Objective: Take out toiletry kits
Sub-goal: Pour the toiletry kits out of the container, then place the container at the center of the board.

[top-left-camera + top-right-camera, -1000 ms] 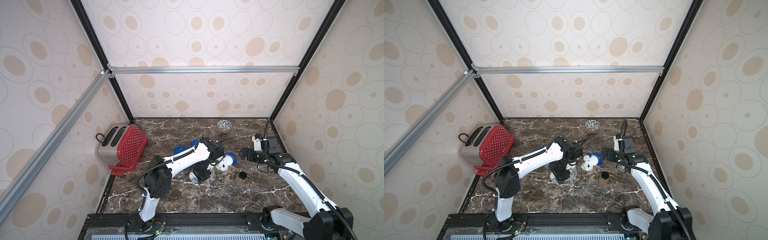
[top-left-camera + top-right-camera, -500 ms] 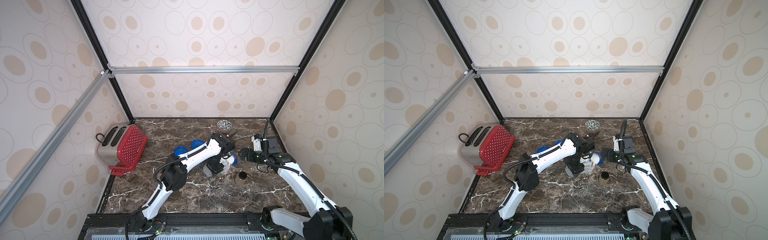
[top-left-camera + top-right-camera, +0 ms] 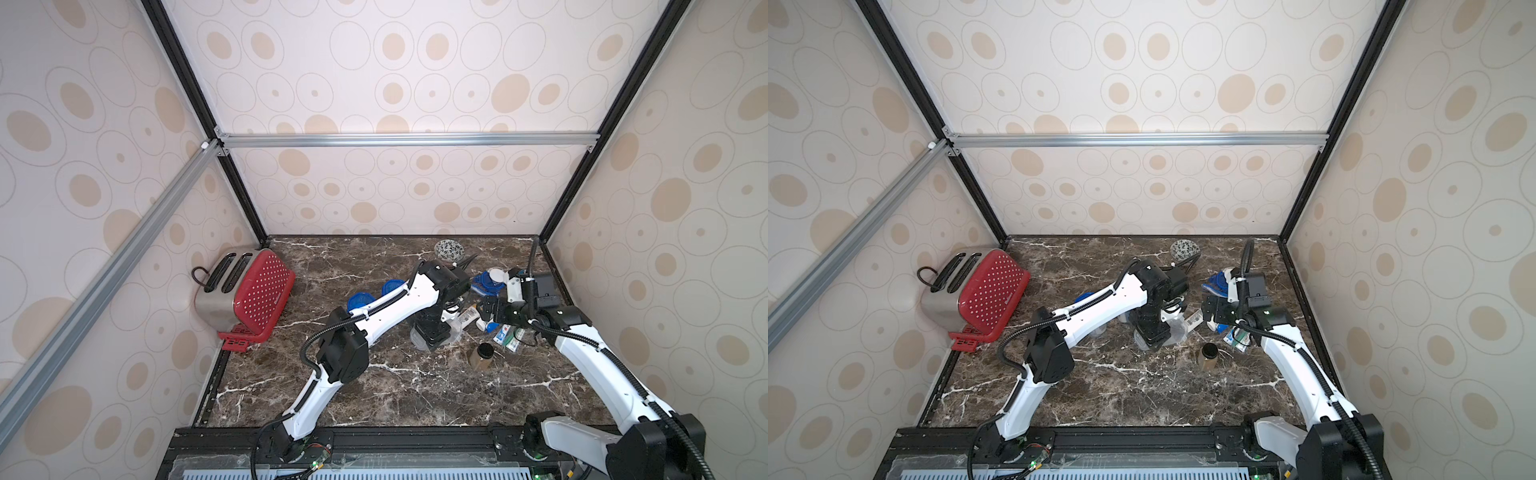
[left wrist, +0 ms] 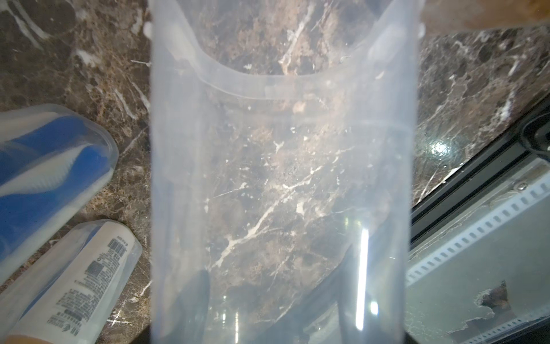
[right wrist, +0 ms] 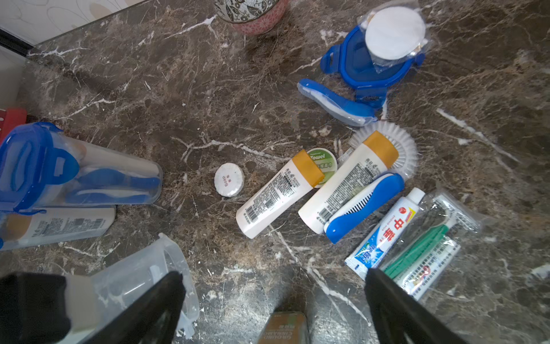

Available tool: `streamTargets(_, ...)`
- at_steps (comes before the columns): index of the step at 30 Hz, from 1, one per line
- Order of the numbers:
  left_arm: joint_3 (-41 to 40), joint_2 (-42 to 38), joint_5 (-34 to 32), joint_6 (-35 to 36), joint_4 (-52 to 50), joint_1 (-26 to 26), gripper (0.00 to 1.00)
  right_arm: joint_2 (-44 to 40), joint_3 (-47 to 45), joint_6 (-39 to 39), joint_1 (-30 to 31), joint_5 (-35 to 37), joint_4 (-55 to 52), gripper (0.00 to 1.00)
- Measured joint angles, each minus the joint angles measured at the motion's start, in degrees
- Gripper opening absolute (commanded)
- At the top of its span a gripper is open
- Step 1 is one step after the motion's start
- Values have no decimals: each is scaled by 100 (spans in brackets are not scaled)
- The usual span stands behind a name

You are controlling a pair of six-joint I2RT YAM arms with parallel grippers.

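Next, I release the empty clear jar with my left gripper on the marble (image 3: 461,302) beside the gold-capped white bottles.
The toiletry kits' pieces lie loose on the marble below my open right gripper (image 5: 272,277): two white bottles with gold caps (image 5: 276,193), a round soap packet (image 5: 229,179), a toothpaste tube (image 5: 387,232), a wrapped green toothbrush (image 5: 422,250) and a blue comb (image 5: 363,205). My left gripper (image 3: 432,334) is shut on an empty clear jar (image 4: 279,178) tipped with its mouth toward the pile; its fingers show only dimly through the jar's wall. In both top views the right gripper (image 3: 1212,309) hangs just right of that jar.
Two closed clear jars with blue lids (image 5: 74,175) stand upright, still filled. A loose blue lid (image 5: 351,68) carries a round white packet (image 5: 394,32). A small brown jar (image 3: 482,357) stands near the front, a patterned bowl (image 3: 449,250) at the back, a red toaster (image 3: 245,295) far left.
My left arm has swung to the right, carrying the clear jar closer to the pile of toiletries. The right arm has stayed where it was.
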Motion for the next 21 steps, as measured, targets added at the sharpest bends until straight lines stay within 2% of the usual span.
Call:
streamTargets(4, -39, -125, -4, -11, 337, 4, 30, -2, 0, 2, 0, 59, 0, 98)
streamTargets(6, -55, -219, -79, -55, 562, 9, 28, -17, 0, 4, 0, 151, 0, 98)
streamTargets(8, -151, -337, -122, -151, 955, 11, 33, -63, 0, 9, 0, 264, 2, 98)
streamTargets(12, -616, -520, -170, -428, 2037, 24, 30, -219, -2, 26, -2, 564, 2, 98)
streamTargets(21, -566, 341, -400, -857, 3810, 197, 34, -382, -114, 50, -22, 1139, -4, 98)
